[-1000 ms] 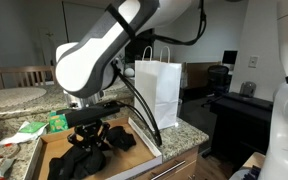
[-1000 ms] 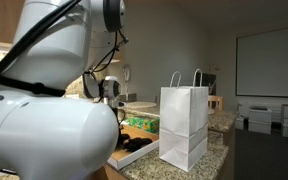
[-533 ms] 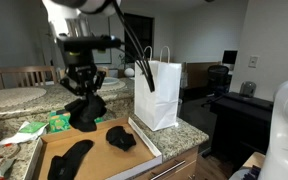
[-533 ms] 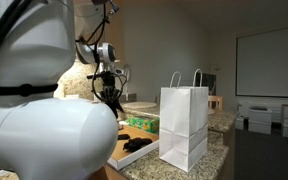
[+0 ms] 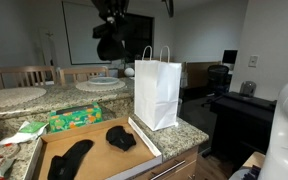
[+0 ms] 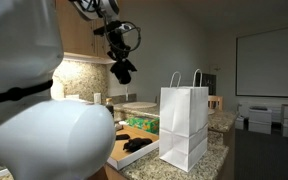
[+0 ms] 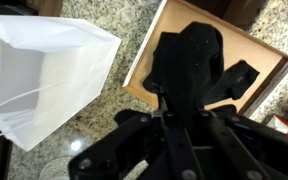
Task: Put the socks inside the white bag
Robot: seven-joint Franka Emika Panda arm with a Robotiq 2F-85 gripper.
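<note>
My gripper is going to let go of the black sock, so that it will lie at the bottom of the open white bag [image 5: 158, 115] next to the tray.
My gripper [image 5: 110, 27] is high above the counter, shut on a black sock [image 5: 109, 46] that hangs from it as a dark lump. In an exterior view the gripper [image 6: 121, 56] and its sock [image 6: 124, 71] are up and to the left of the white bag [image 6: 184, 126]. The white bag [image 5: 159, 92] stands upright and open-topped beside the tray. Two more socks [image 5: 69, 158] [image 5: 121, 137] lie on the tray. In the wrist view the held sock [image 7: 190, 62] hides the fingertips, with the bag [image 7: 44, 80] upper left.
A flat brown cardboard tray [image 5: 96, 160] lies on the granite counter [image 5: 189, 128]. A green packet [image 5: 74, 118] sits behind the tray. A raised granite counter with round placemats on it and chairs stand at the back, and a desk with a chair [image 5: 220, 80] is off to one side.
The gripper has risen from the tray to well above the counter with one sock in it. The two other socks stay on the tray.
</note>
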